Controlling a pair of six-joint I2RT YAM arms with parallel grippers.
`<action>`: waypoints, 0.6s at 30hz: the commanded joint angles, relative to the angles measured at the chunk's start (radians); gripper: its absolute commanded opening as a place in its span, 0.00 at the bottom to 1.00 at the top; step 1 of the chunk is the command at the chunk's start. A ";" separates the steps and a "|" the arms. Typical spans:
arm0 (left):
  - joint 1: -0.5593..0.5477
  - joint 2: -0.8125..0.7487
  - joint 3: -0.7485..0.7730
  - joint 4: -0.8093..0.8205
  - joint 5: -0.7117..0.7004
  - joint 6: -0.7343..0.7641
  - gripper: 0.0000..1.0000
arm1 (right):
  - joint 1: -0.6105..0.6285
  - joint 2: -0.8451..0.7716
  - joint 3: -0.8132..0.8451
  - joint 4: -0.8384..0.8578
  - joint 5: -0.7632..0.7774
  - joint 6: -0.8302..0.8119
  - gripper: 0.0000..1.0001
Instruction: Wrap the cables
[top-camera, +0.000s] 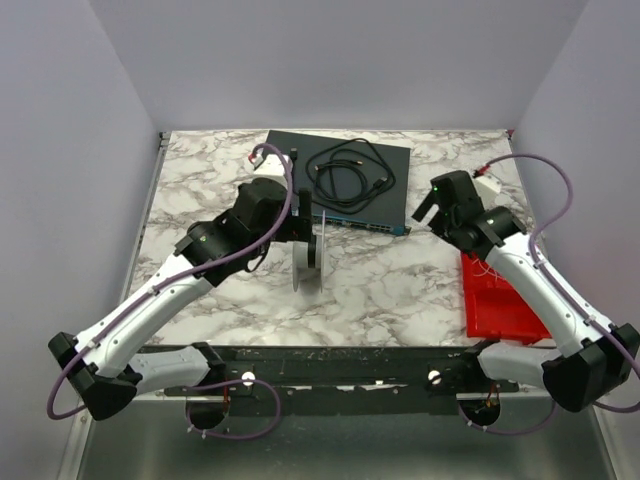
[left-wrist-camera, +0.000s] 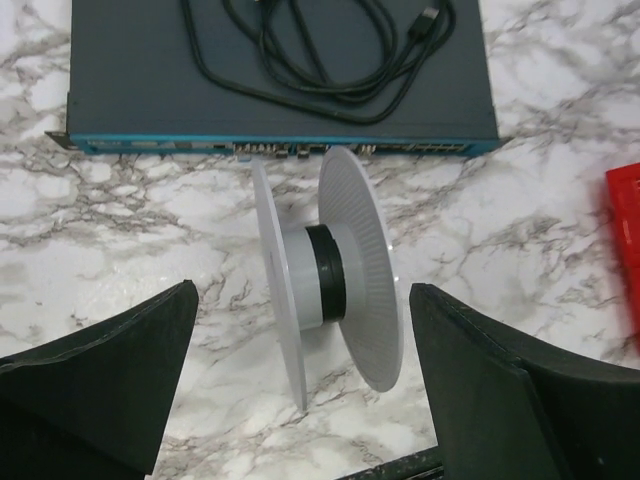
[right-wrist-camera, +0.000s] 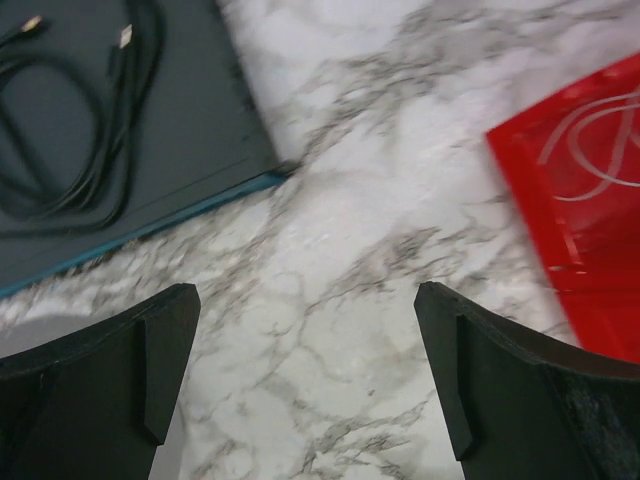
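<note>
The robot's right gripper will close on the loops (top-camera: 490, 270) (right-wrist-camera: 612, 178) of the thin white wire that lies in the far compartment of the red tray.
A translucent whitish round spool (top-camera: 306, 260) with a black band on its hub stands on edge on the marble table. In the left wrist view the spool (left-wrist-camera: 330, 275) is just ahead of my left gripper (left-wrist-camera: 303, 300), whose jaws are wide open on either side of it and apart from it. The left gripper (top-camera: 303, 232) hovers over the spool. The thin white wire (right-wrist-camera: 585, 150) lies in loops in a red tray (right-wrist-camera: 570, 250). My right gripper (right-wrist-camera: 303, 300) is open and empty over bare table left of the tray; it also shows in the top view (top-camera: 432, 210).
A dark network switch (top-camera: 390, 205) lies at the back with a black coiled cable (top-camera: 345, 170) on top. The red tray (top-camera: 500, 300) sits at the right near the table's front edge. A black rail (top-camera: 340, 365) runs along the front.
</note>
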 joint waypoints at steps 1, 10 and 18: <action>0.018 -0.041 0.061 -0.008 0.071 0.028 0.91 | -0.170 -0.041 -0.035 -0.179 0.105 0.100 0.99; 0.038 -0.081 0.051 -0.013 0.176 0.007 0.91 | -0.465 -0.036 -0.071 -0.181 0.175 0.149 0.84; 0.061 -0.113 0.037 -0.021 0.222 0.043 0.91 | -0.572 0.004 -0.168 -0.047 0.248 0.184 0.73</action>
